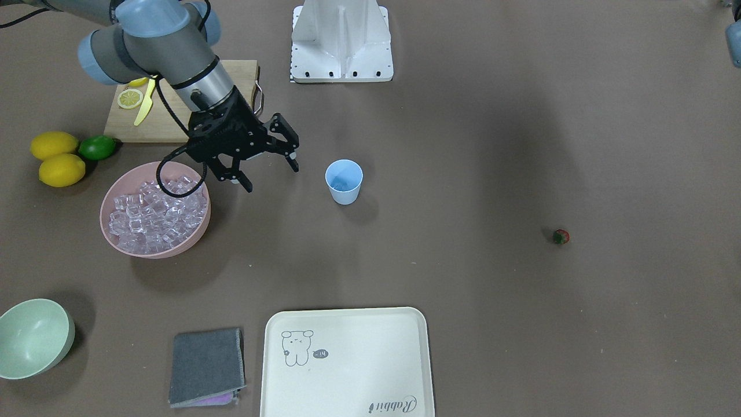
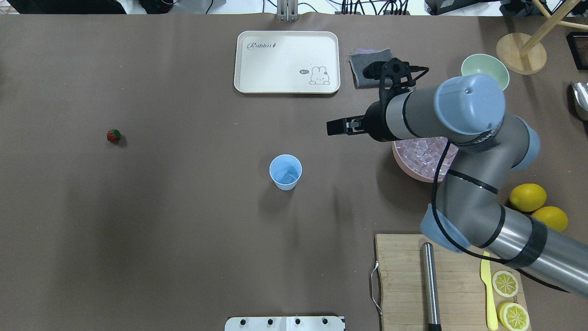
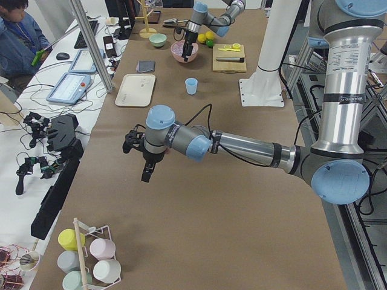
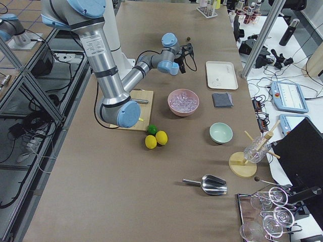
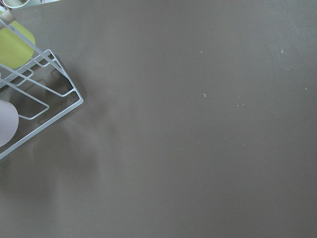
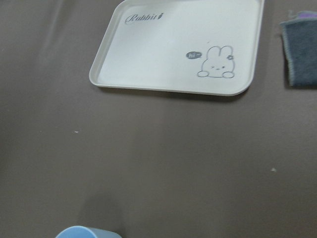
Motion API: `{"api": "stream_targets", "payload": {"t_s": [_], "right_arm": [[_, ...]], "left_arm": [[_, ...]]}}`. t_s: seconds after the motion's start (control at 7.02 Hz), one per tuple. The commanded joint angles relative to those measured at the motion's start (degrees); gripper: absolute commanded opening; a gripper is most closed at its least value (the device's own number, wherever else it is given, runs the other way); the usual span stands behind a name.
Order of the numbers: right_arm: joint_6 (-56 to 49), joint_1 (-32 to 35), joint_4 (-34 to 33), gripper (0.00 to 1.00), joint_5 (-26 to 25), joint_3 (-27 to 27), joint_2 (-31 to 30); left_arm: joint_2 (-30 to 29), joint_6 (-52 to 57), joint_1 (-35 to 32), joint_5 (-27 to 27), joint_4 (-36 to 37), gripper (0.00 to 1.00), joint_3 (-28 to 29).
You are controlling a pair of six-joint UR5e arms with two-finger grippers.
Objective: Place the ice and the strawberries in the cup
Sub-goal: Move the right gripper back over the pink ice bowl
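Observation:
An ice cube sits near the middle of the pink bowl (image 1: pixel 167 211). My right gripper closes on it next.
The light blue cup (image 1: pixel 344 182) stands upright mid-table; it also shows in the overhead view (image 2: pixel 285 172) and at the bottom edge of the right wrist view (image 6: pixel 86 232). Something glassy seems to lie inside it. The ice (image 1: pixel 156 211) fills a pink bowl (image 1: pixel 116 234). My right gripper (image 1: pixel 271 178) hangs open and empty above the table, between the bowl and the cup. The strawberry (image 1: pixel 560 236) lies alone on the far side of the table (image 2: pixel 113 135). My left gripper (image 3: pixel 145 160) shows only in the exterior left view, so I cannot tell whether it is open.
Two lemons (image 1: pixel 58 159) and a lime (image 1: pixel 96 147) lie by a cutting board (image 1: pixel 162 124) with a yellow knife. A cream tray (image 1: pixel 347 362), a grey cloth (image 1: pixel 207 365) and a pale green bowl (image 1: pixel 32 339) sit along the operators' edge. A wire cup rack (image 5: pixel 39 99) lies under the left wrist.

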Motion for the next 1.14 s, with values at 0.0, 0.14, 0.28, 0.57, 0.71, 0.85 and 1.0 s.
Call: {"api": "stream_targets", "payload": {"t_s": [0.0, 0.14, 0.28, 0.57, 0.71, 0.85, 1.0], "right_arm": [[-3.7, 6.6, 0.3, 1.0, 6.2, 1.2, -5.0], [-6.1, 8.4, 0.4, 1.0, 6.8, 1.0, -7.4], [-6.3, 9.5, 0.2, 1.0, 6.6, 0.9, -8.8], [-6.5, 10.9, 0.3, 0.98, 5.7, 0.5, -14.0], [-6.5, 10.8, 0.2, 0.97, 4.8, 0.1, -14.7], [-6.3, 9.9, 0.2, 0.89, 3.3, -0.4, -14.7], [-5.7, 7.8, 0.1, 0.77, 1.3, -0.7, -14.7]], "left_arm": [[0.3, -0.1, 0.1, -0.1, -1.0, 0.98, -0.3], [0.9, -0.1, 0.1, -0.1, -2.3, 0.98, -0.3], [0.9, -0.7, 0.1, -0.1, -2.5, 0.98, -0.4], [0.9, -0.8, 0.1, 0.0, -2.5, 0.98, -0.4], [0.9, -0.8, 0.1, 0.3, -2.5, 0.98, -0.4], [0.9, -0.8, 0.1, 0.4, -2.5, 0.98, -0.4], [1.0, -0.8, 0.1, 0.5, -2.5, 0.98, -0.6]]}}
